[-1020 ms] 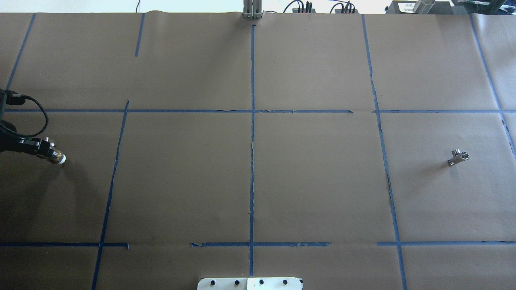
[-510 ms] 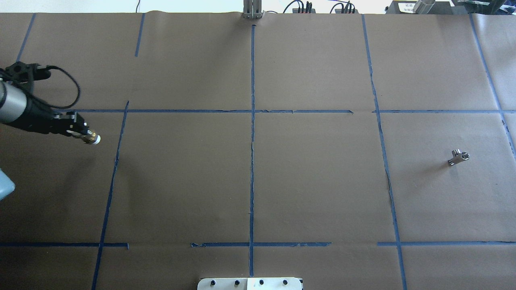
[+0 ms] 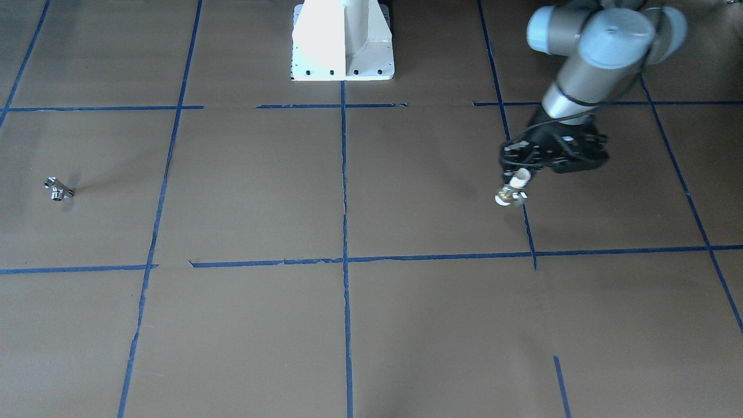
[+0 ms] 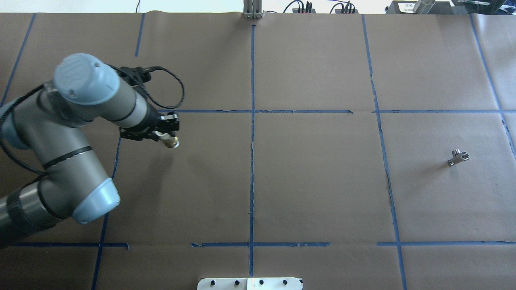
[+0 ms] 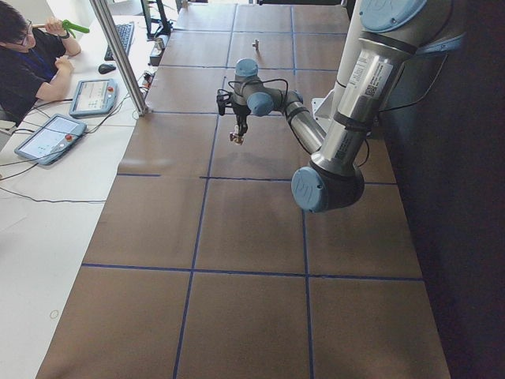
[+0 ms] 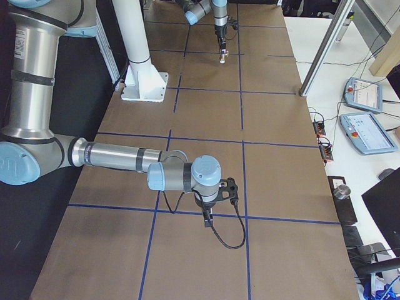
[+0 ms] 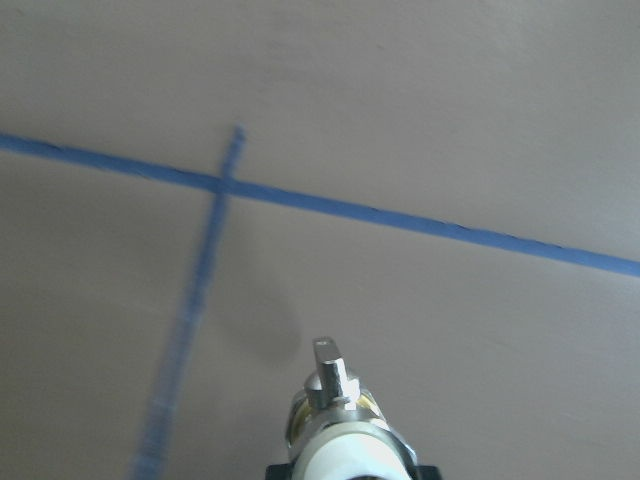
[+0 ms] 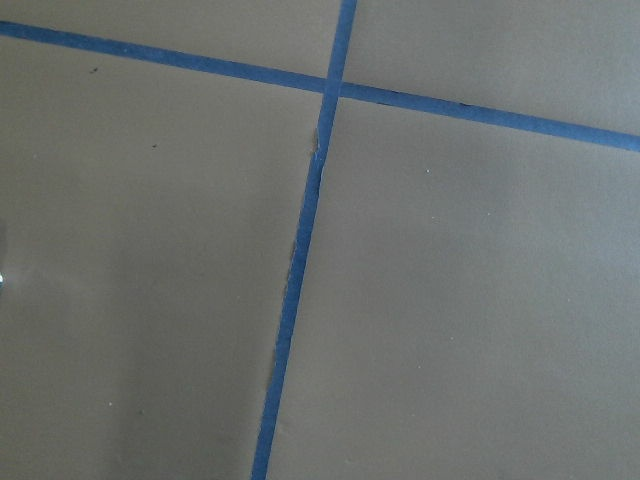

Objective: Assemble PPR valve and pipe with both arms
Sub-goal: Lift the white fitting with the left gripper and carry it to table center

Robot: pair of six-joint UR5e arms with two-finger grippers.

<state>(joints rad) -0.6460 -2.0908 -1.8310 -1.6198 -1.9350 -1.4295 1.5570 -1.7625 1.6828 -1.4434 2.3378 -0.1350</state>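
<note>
Next, I release the PPR valve, now held above the brown table, from my left gripper on the middle blue tape line (image 3: 345, 191), between robot base and crossing.
My left gripper (image 4: 164, 136) is shut on the PPR valve (image 4: 172, 142) and holds it above the brown table, left of centre. The valve sticks out of the fingers, one white end gripped and the other free. It also shows in the front view (image 3: 511, 190) below the left gripper (image 3: 520, 172), and in the left wrist view (image 7: 338, 420). The pipe (image 4: 458, 157), a small chrome T fitting, lies alone on the table at the far right; it also shows in the front view (image 3: 58, 188). My right gripper (image 6: 208, 215) shows only in the right side view, so I cannot tell its state.
Blue tape lines (image 4: 252, 133) divide the brown paper table cover into squares. The white robot base (image 3: 342, 40) stands at the table's near middle edge. An operator (image 5: 24, 59) sits beyond the far side with tablets (image 5: 51, 138) and a metal post (image 5: 118, 59).
My left arm has swung from the table's left edge rightward, carrying the valve with it. The pipe has not moved.
</note>
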